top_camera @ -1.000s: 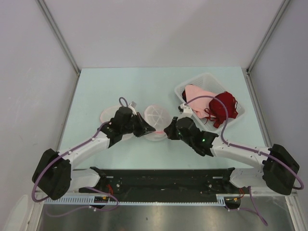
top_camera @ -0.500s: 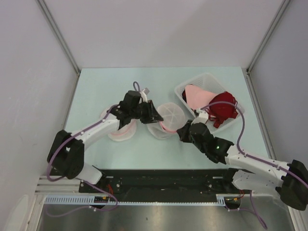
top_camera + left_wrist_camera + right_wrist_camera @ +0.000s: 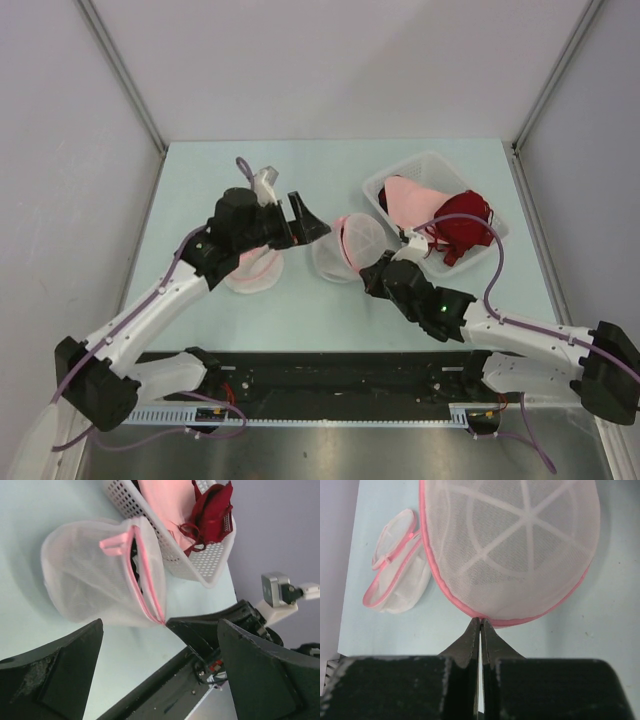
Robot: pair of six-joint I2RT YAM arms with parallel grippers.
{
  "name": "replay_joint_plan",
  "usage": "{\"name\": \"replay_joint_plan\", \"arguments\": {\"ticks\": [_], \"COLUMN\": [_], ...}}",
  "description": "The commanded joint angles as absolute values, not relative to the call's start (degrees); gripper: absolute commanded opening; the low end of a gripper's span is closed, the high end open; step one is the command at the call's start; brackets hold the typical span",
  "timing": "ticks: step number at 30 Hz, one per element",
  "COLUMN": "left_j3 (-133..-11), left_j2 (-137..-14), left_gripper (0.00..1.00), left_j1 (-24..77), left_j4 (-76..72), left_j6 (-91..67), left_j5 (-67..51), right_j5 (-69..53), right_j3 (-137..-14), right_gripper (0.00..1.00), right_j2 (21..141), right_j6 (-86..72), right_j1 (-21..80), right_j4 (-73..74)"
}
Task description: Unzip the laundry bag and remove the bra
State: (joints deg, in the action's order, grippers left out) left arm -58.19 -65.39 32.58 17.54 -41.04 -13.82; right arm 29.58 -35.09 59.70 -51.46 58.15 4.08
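The laundry bag's opening gapes too narrowly over the bra. So my left gripper should pinch the laundry bag's pink trim (image 3: 142, 603) while my right gripper pulls away.
The laundry bag (image 3: 350, 245), a round white mesh pouch with pink trim, stands tipped on edge at mid-table. My right gripper (image 3: 367, 272) is shut on its pink trim at the near edge; the right wrist view shows the closed tips (image 3: 480, 621) pinching that rim below the mesh drum (image 3: 515, 545). In the left wrist view the zipper of the laundry bag (image 3: 95, 575) gapes along the pink seam. A dark strip of the bra (image 3: 134, 557) shows inside; the rest is hidden. My left gripper (image 3: 312, 225) hangs wide open just left of the bag, its jaws (image 3: 160, 650) empty.
A second mesh pouch (image 3: 250, 270) with pink trim lies under my left arm, also visible as a flattened pouch (image 3: 395, 582). A white slotted basket (image 3: 400, 172) at the back right holds a pale pink garment (image 3: 408, 198) and a dark red garment (image 3: 465, 220).
My left gripper has opened wide and drawn back left and upward from the bag. The bag has tipped further onto its edge, with the right gripper still pinching its trim.
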Motion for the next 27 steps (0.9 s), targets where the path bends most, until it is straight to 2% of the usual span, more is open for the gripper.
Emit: {"name": "replay_joint_plan", "arguments": {"ticks": [1, 4, 14, 17, 18, 20, 21, 23, 24, 25, 27], "left_j3": [-49.33, -46.86, -45.44, -47.19, -47.46, -47.64, -47.81, -48.6, -49.13, -50.26, -51.24], "left_j2": [-63.55, -64.59, -73.12, -76.37, -77.25, -79.1, -79.36, -79.1, -78.75, -78.31, -76.65], "left_gripper": [1.0, 0.99, 0.96, 0.88, 0.77, 0.62, 0.44, 0.27, 0.05, 0.0, 0.0], "left_j1": [35.59, 36.91, 38.93, 39.37, 39.37, 39.37, 39.37, 39.2, 39.03, 38.59, 37.71], "left_j4": [14.25, 9.5, -2.9, -3.6, -3.78, -4.13, -3.87, -1.07, -0.45, 1.74, 4.38], "left_j6": [-47.45, -53.33, -58.01, -57.39, -57.48, -57.92, -57.83, -57.13, -56.43, -55.03, -53.27], "left_j5": [-15.38, -16.52, -15.12, -14.94, -15.03, -15.64, -15.64, -14.16, -13.72, -13.45, -14.06], "right_j5": [31.47, 30.59, 29.88, 29.79, 29.79, 29.79, 29.79, 30.58, 31.02, 31.03, 31.63], "right_j3": [-37.18, -37.18, -37.27, -37.26, -37.27, -37.18, -37.18, -37.27, -37.09, -37.0, -36.22], "right_gripper": [0.0, 0.0, 0.0, 0.0, 0.0, 0.0, 0.0, 0.0, 0.0, 0.0, 0.0], "right_j2": [61.69, 62.66, 63.02, 62.84, 62.84, 62.84, 62.67, 62.4, 61.62, 61.18, 59.95], "right_j6": [-52.82, -53.0, -54.05, -53.88, -54.05, -54.05, -54.14, -54.14, -54.14, -53.44, -50.89], "right_j1": [57.83, 57.57, 57.65, 57.66, 57.57, 57.66, 57.66, 57.57, 57.39, 57.13, 55.99], "right_j4": [0.62, -1.93, -0.97, -0.7, -0.62, -0.27, -0.18, 2.87, 3.94, 4.48, 6.75]}}
